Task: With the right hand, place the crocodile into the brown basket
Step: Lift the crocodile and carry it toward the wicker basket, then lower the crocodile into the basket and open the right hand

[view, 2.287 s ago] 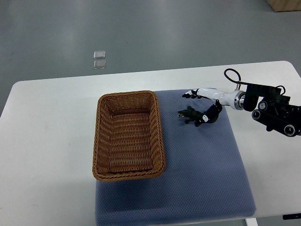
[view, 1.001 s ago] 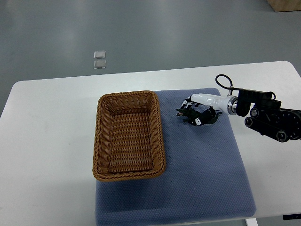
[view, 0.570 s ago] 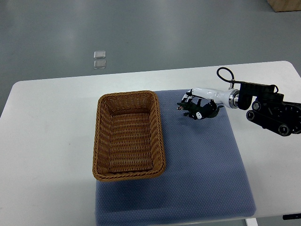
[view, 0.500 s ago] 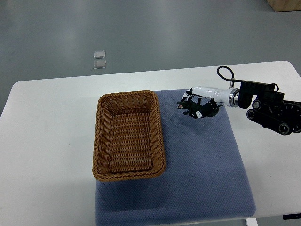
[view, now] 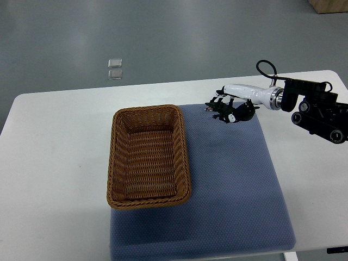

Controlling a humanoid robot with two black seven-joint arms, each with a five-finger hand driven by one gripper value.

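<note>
My right gripper is holding the crocodile, lifted above the mat's far edge. It will let it go inside the far half of the brown basket (view: 147, 143), halfway between the basket's sides.
My right hand (view: 227, 108) comes in from the right edge and is shut on a small dark green crocodile (view: 218, 111), which hangs lifted above the far edge of the blue mat (view: 234, 185). The crocodile's snout points left toward the brown wicker basket (view: 148, 156). The basket stands on the mat's left side with nothing inside, about a hand's width left of the crocodile. The left arm does not show.
The white table (view: 60, 163) carries the mat and basket. Its far edge runs just behind my hand. Two small clear squares (view: 115, 69) lie on the grey floor beyond the table.
My right hand closed on the crocodile, which lay on the mat, and has lifted it up and slightly toward the far edge. The basket has not moved.
</note>
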